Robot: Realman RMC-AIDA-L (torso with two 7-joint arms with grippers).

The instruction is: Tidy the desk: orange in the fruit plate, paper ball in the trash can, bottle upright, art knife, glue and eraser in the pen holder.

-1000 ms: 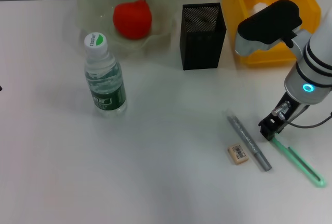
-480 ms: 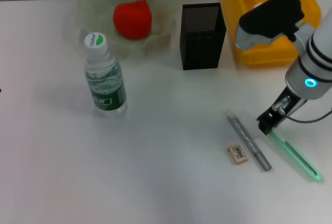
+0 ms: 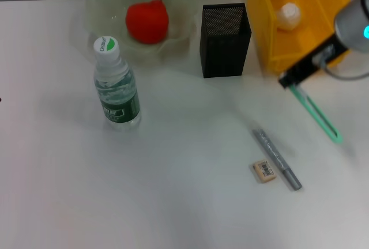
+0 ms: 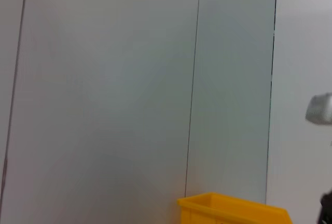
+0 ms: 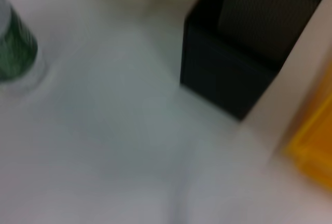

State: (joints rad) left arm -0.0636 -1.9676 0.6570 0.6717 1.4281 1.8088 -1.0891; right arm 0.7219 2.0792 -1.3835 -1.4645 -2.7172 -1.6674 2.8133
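Observation:
My right gripper has the green art knife, held up in front of the trash can. It will let go of it inside the black pen holder (image 3: 210,23) (image 5: 210,17), along the holder's side nearest the fruit plate.
My right gripper (image 3: 292,81) is up off the table in front of the yellow trash can (image 3: 271,44), shut on one end of the green art knife (image 3: 316,114), which hangs slanting down to the right. The grey glue pen (image 3: 277,158) and the eraser (image 3: 264,171) lie on the table below it. To the gripper's left stands the black mesh pen holder (image 3: 225,40) (image 5: 244,58). The orange (image 3: 147,21) sits in the clear fruit plate (image 3: 98,7). The bottle (image 3: 117,85) (image 5: 13,45) stands upright. The paper ball (image 3: 288,12) lies in the trash can. The left gripper is out of view.
The left wrist view faces a grey wall panel with the yellow trash can's rim (image 4: 233,208) low in it. Bare white table (image 3: 184,191) spreads between the bottle and the glue pen and along the front.
My right gripper has lifted the art knife off the table and carried it up and back toward the trash can and pen holder. The glue pen and eraser have not moved.

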